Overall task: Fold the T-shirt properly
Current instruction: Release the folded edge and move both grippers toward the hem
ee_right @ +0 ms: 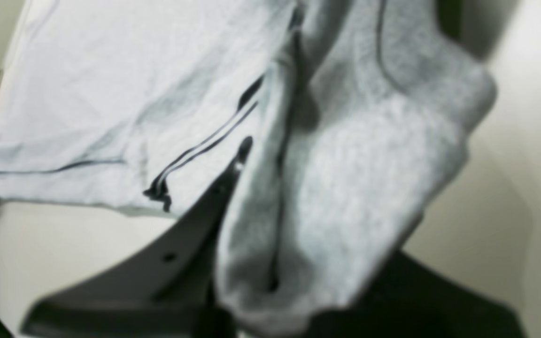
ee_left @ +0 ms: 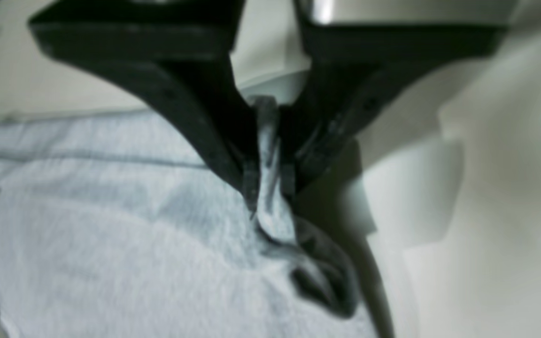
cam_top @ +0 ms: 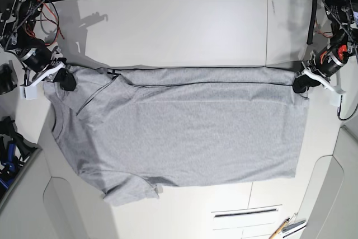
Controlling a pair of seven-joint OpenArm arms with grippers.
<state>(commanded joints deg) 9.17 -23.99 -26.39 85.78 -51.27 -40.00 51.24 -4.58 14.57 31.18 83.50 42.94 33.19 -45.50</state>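
Observation:
Next, I release the T-shirt's shoulder end, now pulled straight between both grippers, with my right gripper farther back on the white table (cam_top: 46, 19) beneath the red cable.
The light heather-grey T-shirt (cam_top: 190, 127) lies plain side up on the white table (cam_top: 184, 26), neck end to the left, one sleeve at the lower left. No lettering shows. Its far edge is pulled straight between both grippers. My left gripper (cam_top: 300, 82) is shut on the shirt's far right corner; in the left wrist view the black fingers (ee_left: 247, 173) pinch a fold of grey cloth (ee_left: 270, 197). My right gripper (cam_top: 67, 78) is shut on the far left shoulder end; in the right wrist view, cloth (ee_right: 345, 178) drapes over the gripper (ee_right: 261, 159) and hides one finger.
Red and black cables (cam_top: 39, 4) hang by the right arm at the back left, and more cables (cam_top: 335, 4) by the left arm at the back right. A blue object (cam_top: 6, 155) sits at the left edge. A pencil-like tool (cam_top: 282, 228) lies at the front right.

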